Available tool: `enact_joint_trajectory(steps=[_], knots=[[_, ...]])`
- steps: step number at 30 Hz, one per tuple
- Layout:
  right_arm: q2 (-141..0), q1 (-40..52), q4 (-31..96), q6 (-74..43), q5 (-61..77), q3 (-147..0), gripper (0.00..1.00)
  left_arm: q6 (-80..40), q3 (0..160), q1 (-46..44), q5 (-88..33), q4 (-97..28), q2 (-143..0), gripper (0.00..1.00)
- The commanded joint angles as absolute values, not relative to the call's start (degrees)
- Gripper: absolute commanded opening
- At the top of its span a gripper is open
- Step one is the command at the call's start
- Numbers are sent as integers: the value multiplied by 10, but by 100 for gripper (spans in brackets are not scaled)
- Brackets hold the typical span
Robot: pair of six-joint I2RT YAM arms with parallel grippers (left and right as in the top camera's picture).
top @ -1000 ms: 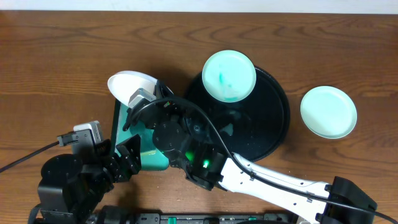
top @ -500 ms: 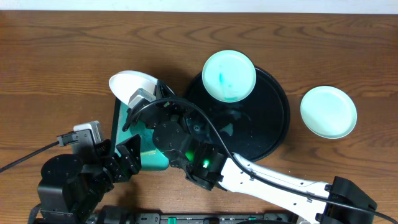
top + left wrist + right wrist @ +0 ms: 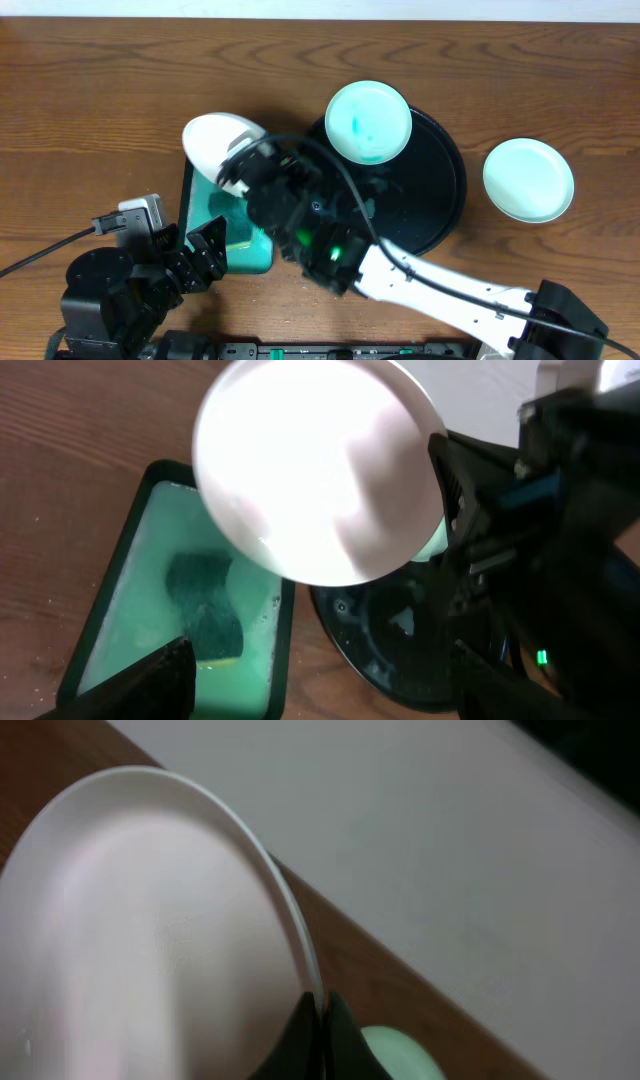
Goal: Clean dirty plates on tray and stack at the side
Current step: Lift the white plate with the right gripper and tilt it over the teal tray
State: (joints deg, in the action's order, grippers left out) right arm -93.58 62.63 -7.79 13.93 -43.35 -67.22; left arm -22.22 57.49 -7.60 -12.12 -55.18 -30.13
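Note:
I will set the white plate free from my right gripper on top of the mint plate (image 3: 529,180) that lies on the table beside the tray.
My right gripper (image 3: 243,168) (image 3: 322,1020) is shut on the rim of the white plate (image 3: 216,145) (image 3: 150,940) and holds it tilted above the teal basin; it also shows in the left wrist view (image 3: 315,470). A mint plate with teal smears (image 3: 369,122) sits at the far left part of the black tray (image 3: 440,195). Another mint plate (image 3: 528,179) lies on the table right of the tray. My left gripper (image 3: 320,690) is open and empty, high near the basin's front.
A teal rectangular basin (image 3: 195,210) (image 3: 120,610) with pale liquid holds a dark green sponge (image 3: 205,605). The tray's rim (image 3: 390,680) lies just right of the basin. The right arm (image 3: 420,285) crosses the tray's near side.
The right gripper has turned and shifted slightly right with the white plate, which now shows a fuller oval from overhead. The left arm and the other plates have not moved.

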Motion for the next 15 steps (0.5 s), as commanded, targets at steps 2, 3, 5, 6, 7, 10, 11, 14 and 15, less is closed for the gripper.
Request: enact_joint_trajectory(steps=[2,3,5,6,7,10,11,14,15], knots=[[-936,600,-70,55,-403,-678,1,-217,586,-74,-126,-552,-302,80],[-936,604,-74,94,-390,-678,1,-217,586,-74,-126,-552,-302,80],[-936,615,-88,216,-413,-678,1,-217,586,-74,-126,-551,-302,80],[-936,617,-100,236,-442,-678,1,-217,586,-74,-126,-550,-302,80],[-936,617,-114,236,-465,-678,1,-217,586,-74,-126,-550,-302,80],[-936,628,-116,312,-458,-678,1,-217,586,-74,-126,-550,-302,80],[-937,633,-118,339,-459,-678,1,-217,586,-74,-126,-550,-302,81],[-936,646,-127,343,-460,-678,1,-217,586,-74,-126,-550,-302,80],[-936,651,-127,356,-461,-678,1,-217,586,-74,-126,-550,-302,80]])
